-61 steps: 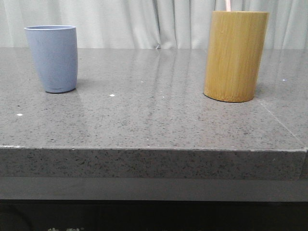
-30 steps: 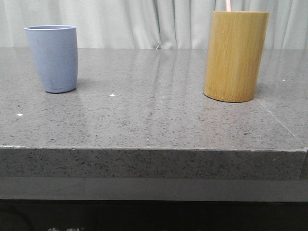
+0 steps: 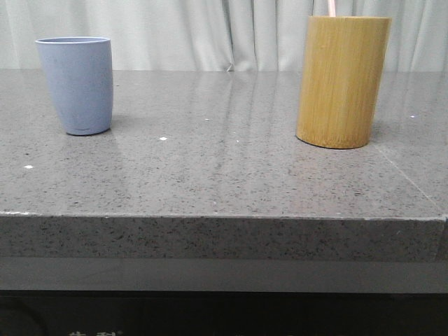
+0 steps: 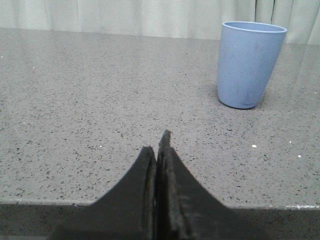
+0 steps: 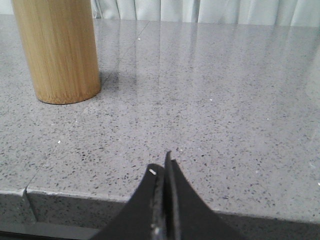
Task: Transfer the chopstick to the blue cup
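Note:
My left gripper goes to the blue cup next and closes on the cup's rim (image 3: 107,40) (image 4: 284,30), on the side that faces the bamboo cylinder.
The blue cup (image 3: 75,84) stands upright at the far left of the grey stone table; the left wrist view has the blue cup (image 4: 249,64) ahead and off to one side. A thin pale pink chopstick (image 3: 331,7) pokes out of the top of the bamboo cylinder (image 3: 341,80) at the right. My left gripper (image 4: 159,145) is shut and empty, low by the table's front edge. My right gripper (image 5: 165,164) is also shut and empty near the front edge, with the bamboo cylinder (image 5: 57,50) some way ahead of it.
The table (image 3: 224,175) has a straight front edge with a drop below it. White curtains (image 3: 210,31) hang behind. A seam in the stone (image 3: 409,182) runs forward from the cylinder's base.

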Motion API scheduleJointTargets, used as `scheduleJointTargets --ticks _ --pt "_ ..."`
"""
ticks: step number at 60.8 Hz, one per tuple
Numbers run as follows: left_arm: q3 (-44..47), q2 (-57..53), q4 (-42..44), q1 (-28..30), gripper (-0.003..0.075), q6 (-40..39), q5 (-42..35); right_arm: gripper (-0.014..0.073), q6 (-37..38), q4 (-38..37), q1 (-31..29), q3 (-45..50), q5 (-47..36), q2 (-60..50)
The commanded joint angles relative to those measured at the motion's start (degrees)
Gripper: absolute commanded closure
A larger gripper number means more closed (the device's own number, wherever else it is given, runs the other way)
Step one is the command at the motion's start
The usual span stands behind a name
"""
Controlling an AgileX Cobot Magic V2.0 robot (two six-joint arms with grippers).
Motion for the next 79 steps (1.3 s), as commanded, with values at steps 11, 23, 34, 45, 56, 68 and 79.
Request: scheduleJointTargets --ticks 11,23,34,45,56,68,79 --pt "0.4 -1.4 -0.4 0.1 0.0739 -0.5 -4.7 0.0652 -0.4 -0.4 -0.4 -0.3 -4.9 -1.2" --pt "0.4 -1.4 -0.4 0.1 0.0739 -0.5 -5.2 0.0652 -0.4 -0.4 -0.4 -0.3 -6.0 -1.2" --pt "0.4 -1.4 -0.5 0.1 0.0739 -0.5 -8.0 0.0652 -0.4 -0.4 -0.4 -0.3 -8.5 -1.2" --pt "-0.4 -1.4 -0.5 0.1 0.0739 -0.5 -18.4 0.0652 -0.4 0.2 -0.4 -2.3 -14.3 -1.2" --pt "-6.3 -1.4 -1.9 0.1 0.0739 -0.5 -22.0 0.0652 -0.4 0.9 -0.4 -9.6 -14.5 -1.2" --pt "-16.7 1.7 -1.9 0.1 0.0739 -0.5 -15.5 0.0652 -0.4 0.9 -0.4 -21.1 -5.5 2.4" --pt "-29.1 13.7 -1.8 0.1 0.0739 -0.5 0.2 0.0652 -0.4 0.9 -0.4 -31.9 3.1 12.3"
